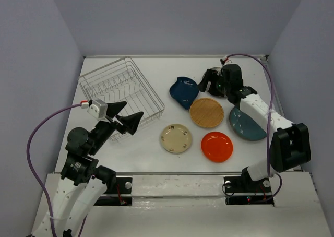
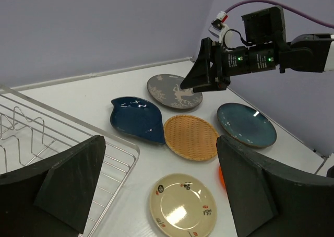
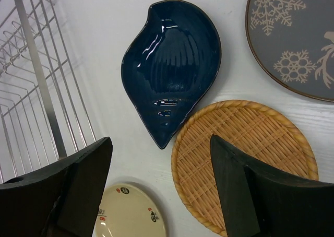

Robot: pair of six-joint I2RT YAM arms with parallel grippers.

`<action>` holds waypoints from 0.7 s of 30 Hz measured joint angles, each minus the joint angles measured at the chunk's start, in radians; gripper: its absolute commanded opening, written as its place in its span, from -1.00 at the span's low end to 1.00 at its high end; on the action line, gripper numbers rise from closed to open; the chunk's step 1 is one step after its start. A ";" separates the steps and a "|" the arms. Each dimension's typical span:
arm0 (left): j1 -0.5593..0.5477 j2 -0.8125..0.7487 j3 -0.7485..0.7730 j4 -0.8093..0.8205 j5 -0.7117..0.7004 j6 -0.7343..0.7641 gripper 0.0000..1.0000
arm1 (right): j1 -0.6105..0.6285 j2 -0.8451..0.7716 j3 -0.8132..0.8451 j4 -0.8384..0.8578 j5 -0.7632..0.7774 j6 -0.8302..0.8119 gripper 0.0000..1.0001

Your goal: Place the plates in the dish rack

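Note:
Next, I move my right gripper over to the navy plate's edge (image 1: 198,89) (image 3: 219,60) that faces the grey patterned plate, and close it there.
The silver wire dish rack (image 1: 121,96) stands at the back left with no plate in it. Five plates lie flat on the table to its right: navy (image 1: 183,92), tan woven (image 1: 206,113), teal (image 1: 246,125), cream (image 1: 176,138) and orange-red (image 1: 216,146). The grey patterned plate (image 2: 172,91) lies behind them, under my right gripper (image 1: 209,82), which is open and empty above the navy plate (image 3: 169,64) and the tan plate (image 3: 245,158). My left gripper (image 1: 128,117) is open and empty, held in the air by the rack's front right corner and facing the cream plate (image 2: 182,205).
White table with grey walls at the back and sides. The rack's near rim (image 2: 112,145) sits just under my left finger. A purple cable (image 1: 269,91) runs along the right arm.

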 measured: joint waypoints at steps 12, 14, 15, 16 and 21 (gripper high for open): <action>0.000 -0.009 0.000 0.000 -0.002 0.001 0.98 | -0.108 0.117 0.076 0.021 -0.081 -0.001 0.46; 0.000 -0.010 0.000 0.000 -0.004 0.000 0.98 | -0.115 0.142 0.090 0.022 -0.088 -0.001 0.45; 0.000 -0.011 0.000 0.000 -0.005 0.000 0.98 | -0.119 0.157 0.100 0.024 -0.091 -0.001 0.45; 0.000 -0.011 0.000 0.000 -0.006 0.000 0.98 | -0.122 0.166 0.105 0.024 -0.092 -0.001 0.45; -0.001 -0.010 0.000 0.000 -0.021 -0.002 0.98 | -0.126 0.246 0.148 0.034 -0.113 0.003 0.37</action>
